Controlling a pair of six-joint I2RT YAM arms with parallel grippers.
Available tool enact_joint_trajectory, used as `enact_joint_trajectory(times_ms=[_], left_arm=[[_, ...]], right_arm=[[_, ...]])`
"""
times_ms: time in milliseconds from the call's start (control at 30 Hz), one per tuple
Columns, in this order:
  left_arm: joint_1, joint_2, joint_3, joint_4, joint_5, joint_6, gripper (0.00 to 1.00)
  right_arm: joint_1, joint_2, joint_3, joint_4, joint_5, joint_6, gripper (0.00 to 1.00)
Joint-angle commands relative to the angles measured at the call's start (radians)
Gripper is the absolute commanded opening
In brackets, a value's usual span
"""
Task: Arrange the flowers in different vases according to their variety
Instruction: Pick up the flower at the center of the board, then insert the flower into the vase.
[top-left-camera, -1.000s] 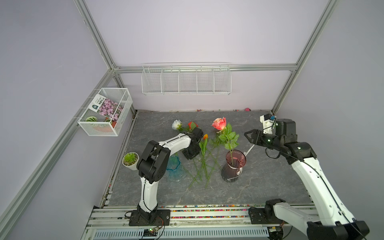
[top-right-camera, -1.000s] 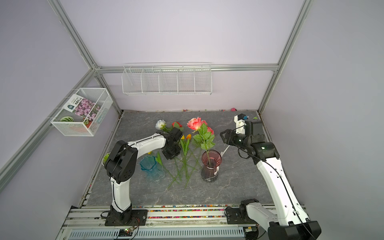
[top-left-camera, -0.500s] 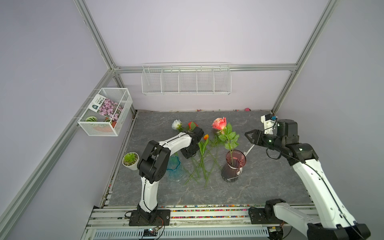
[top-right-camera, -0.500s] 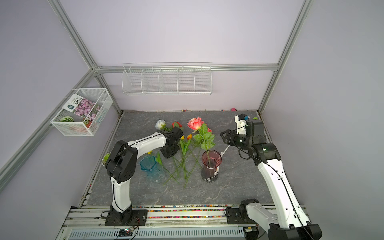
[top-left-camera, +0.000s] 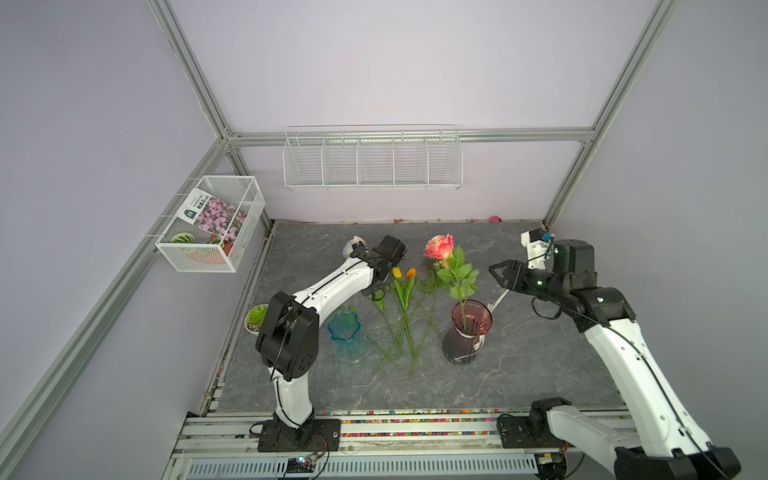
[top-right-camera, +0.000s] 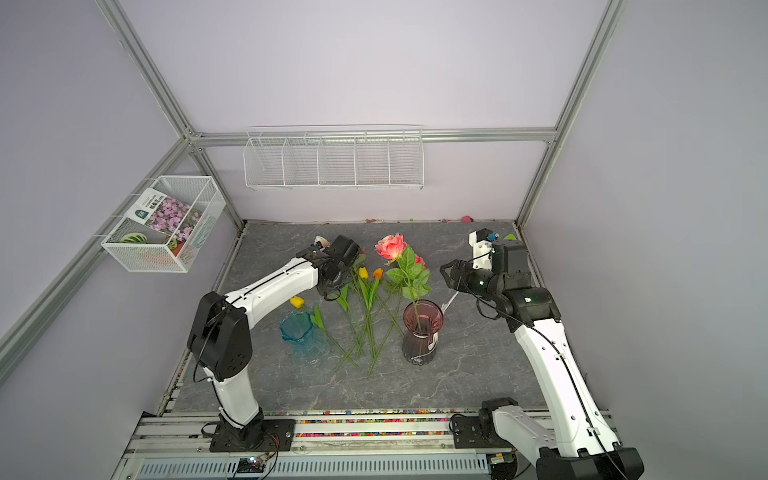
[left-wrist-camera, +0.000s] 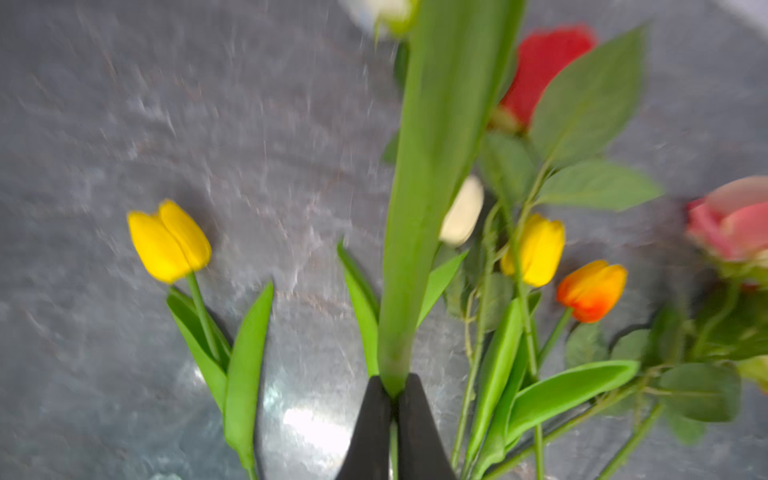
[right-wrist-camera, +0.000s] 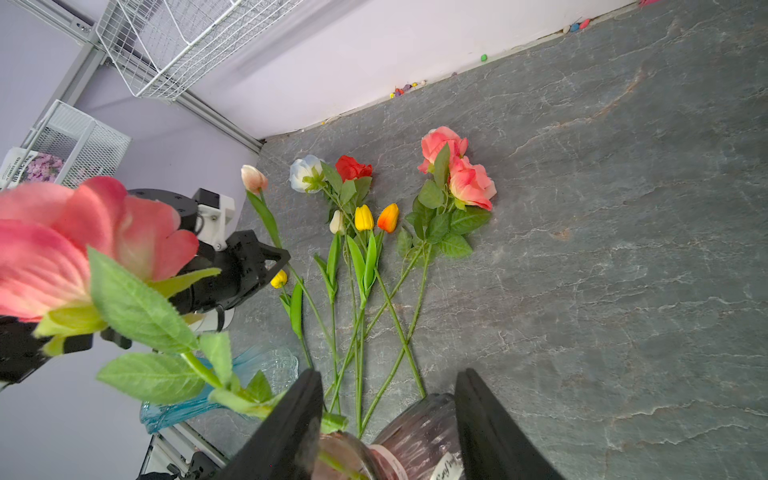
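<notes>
Next, I release the cream-pink tulip from my left gripper, stem down, inside the empty teal vase (top-left-camera: 345, 329).
My left gripper (left-wrist-camera: 392, 390) (top-left-camera: 368, 254) is shut on the green stem of a cream-pink tulip (right-wrist-camera: 253, 178), whose bud shows by the arm (top-left-camera: 356, 243). A coral rose (top-left-camera: 439, 247) stands in the maroon vase (top-left-camera: 467, 328). My right gripper (right-wrist-camera: 386, 415) (top-left-camera: 496, 272) hangs open, behind and to the right of that vase, holding nothing. The teal vase (top-left-camera: 344, 332) stands empty, with a yellow tulip (top-right-camera: 296, 301) lying beside it. A white-blue rose (right-wrist-camera: 305, 172), red rose (right-wrist-camera: 353, 166), coral roses (right-wrist-camera: 457, 174) and cream, yellow (right-wrist-camera: 363, 217) and orange (right-wrist-camera: 388, 217) tulips lie fanned out between the vases.
A green succulent in a white pot (top-left-camera: 256, 318) sits at the table's left edge behind my left arm. A wire basket (top-left-camera: 212, 224) hangs on the left wall and a wire shelf (top-left-camera: 372, 158) on the back wall. Small coloured bits line the back edge.
My left gripper's jaws have closed on the tulip stem. The right arm has barely moved and stays open.
</notes>
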Motion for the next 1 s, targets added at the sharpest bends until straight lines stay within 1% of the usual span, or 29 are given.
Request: enact_joint_trajectory(times_ms=[0,33,133,167,233,300,467,533,600,667,733,767,900,967], left_arm=[[0.024,-0.096,0.033,0.088,-0.098,0.159,0.0],[0.024,-0.128,0.034,0.116,-0.114,0.208,0.0],[0.024,-0.244,0.02,0.184,-0.158,0.294,0.0],[0.024,-0.287,0.013,0.204,-0.189,0.32,0.0],[0.024,-0.377,-0.018,0.248,-0.186,0.384,0.0],[0.024,-0.479,-0.069,0.305,-0.156,0.448,0.0],[0.024,-0.805,-0.298,0.503,0.032,0.637,0.0],[0.024,-0.904,-0.348,0.505,0.056,0.659,0.0],[0.024,-0.968,-0.371,0.472,0.067,0.685,0.0],[0.024,-1.026,-0.404,0.452,0.153,0.737,0.0],[0.024,-1.07,-0.443,0.438,0.168,0.738,0.0],[0.024,-1.119,-0.464,0.434,0.192,0.747,0.0],[0.024,-1.237,-0.559,0.462,0.211,0.751,0.0],[0.023,-1.272,-0.58,0.433,0.179,0.728,0.0]], right_arm=[[-0.005,-0.014,-0.007,0.02,0.031,0.006,0.56],[-0.005,-0.018,-0.006,0.019,0.047,0.008,0.56],[-0.006,-0.028,0.0,0.017,0.075,0.01,0.59],[-0.005,-0.029,0.003,0.016,0.081,0.012,0.6],[-0.008,-0.026,0.013,0.014,0.09,0.016,0.62],[-0.008,-0.019,0.025,0.011,0.094,0.02,0.63],[-0.012,0.029,0.054,0.004,0.067,0.028,0.66],[-0.011,0.044,0.058,0.004,0.054,0.031,0.67],[-0.012,0.057,0.061,0.004,0.041,0.031,0.68],[-0.012,0.07,0.067,0.004,0.031,0.033,0.71],[-0.013,0.081,0.074,0.004,0.021,0.034,0.73],[-0.013,0.086,0.076,0.004,0.018,0.033,0.74],[-0.016,0.097,0.078,0.001,0.015,0.035,0.76],[-0.019,0.103,0.078,-0.001,0.01,0.037,0.77]])
